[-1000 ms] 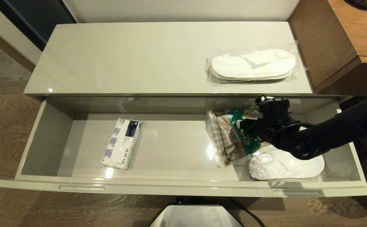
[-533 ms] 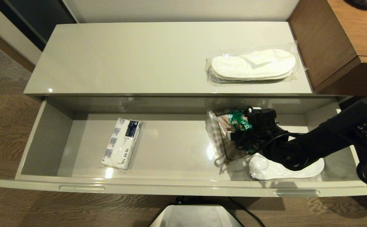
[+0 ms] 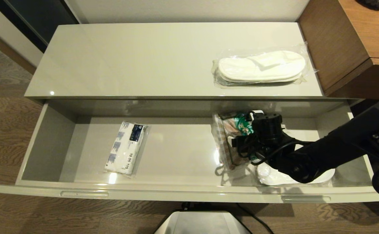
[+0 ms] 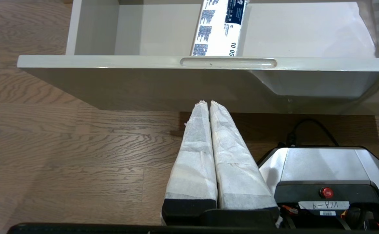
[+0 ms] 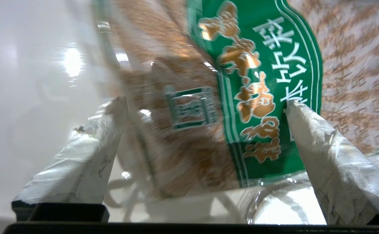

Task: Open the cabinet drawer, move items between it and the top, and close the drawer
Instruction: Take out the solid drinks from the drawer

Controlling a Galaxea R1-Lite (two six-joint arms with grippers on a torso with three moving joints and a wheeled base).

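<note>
One finger of my right gripper stands on the packet's green label, too wide a bite, so next I back off and pinch the packet's brown end [image 3: 234, 158].
The cabinet drawer [image 3: 176, 191] stands pulled wide open. At its right end lies the crinkly packet [image 3: 228, 141] with brown pattern and green label, partly over a bagged pair of white slippers [image 3: 283, 177]. My right gripper [image 3: 241, 148] is down on the packet and open. In the right wrist view its left finger is by the packet's left edge and its right finger over the green label. A second bagged pair of slippers [image 3: 261, 68] rests on the top [image 3: 143, 58], at the right. My left gripper [image 4: 208, 103] is shut and empty, parked low in front of the drawer [image 4: 111, 61].
A small white tissue pack with a dark blue label [image 3: 126, 148] lies in the drawer's left half. The brown wood-grain desk [image 3: 355, 42] adjoins the cabinet on the right. The robot's base [image 3: 202, 222] sits on the wood floor below the drawer front.
My right gripper has moved left over the packet, its fingers now astride the packet's left part. The packet's near end has shifted slightly left. The left arm has not moved.
</note>
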